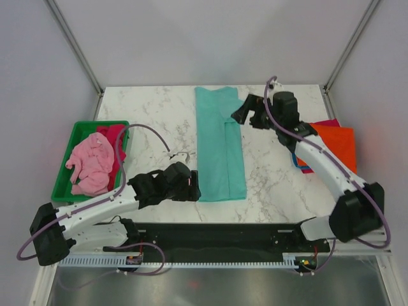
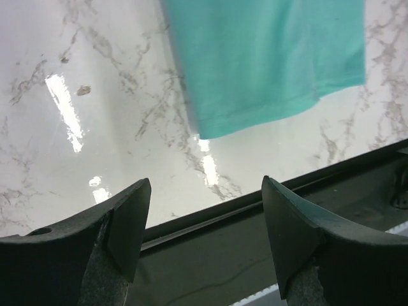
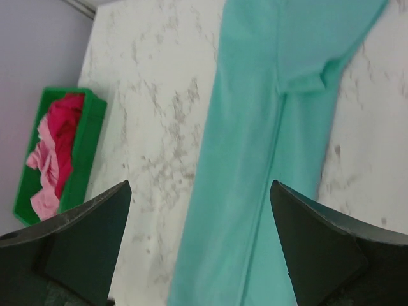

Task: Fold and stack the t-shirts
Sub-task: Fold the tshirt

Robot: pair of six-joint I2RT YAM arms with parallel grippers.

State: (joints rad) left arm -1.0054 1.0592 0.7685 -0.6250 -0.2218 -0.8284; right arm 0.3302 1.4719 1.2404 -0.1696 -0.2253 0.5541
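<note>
My right gripper is going to close on the near corner (image 1: 245, 197) of the teal t-shirt, on the side that faces the stacked orange, blue and magenta shirts.
A teal t-shirt (image 1: 220, 146) lies folded into a long strip down the middle of the marble table (image 1: 153, 115). It also shows in the left wrist view (image 2: 268, 57) and the right wrist view (image 3: 268, 159). My left gripper (image 1: 194, 186) is open and empty beside the strip's near left corner. My right gripper (image 1: 239, 115) is open and empty above the strip's far right edge. Folded orange (image 1: 338, 143), blue (image 1: 301, 164) and magenta (image 1: 328, 122) shirts are stacked at the right. Crumpled pink (image 1: 92, 162) and red (image 1: 118, 143) shirts lie in the tray.
A green plastic tray (image 1: 70, 159) stands at the table's left and also shows in the right wrist view (image 3: 86, 153). A black rail (image 1: 223, 233) runs along the table's near edge. Grey walls enclose the back and sides.
</note>
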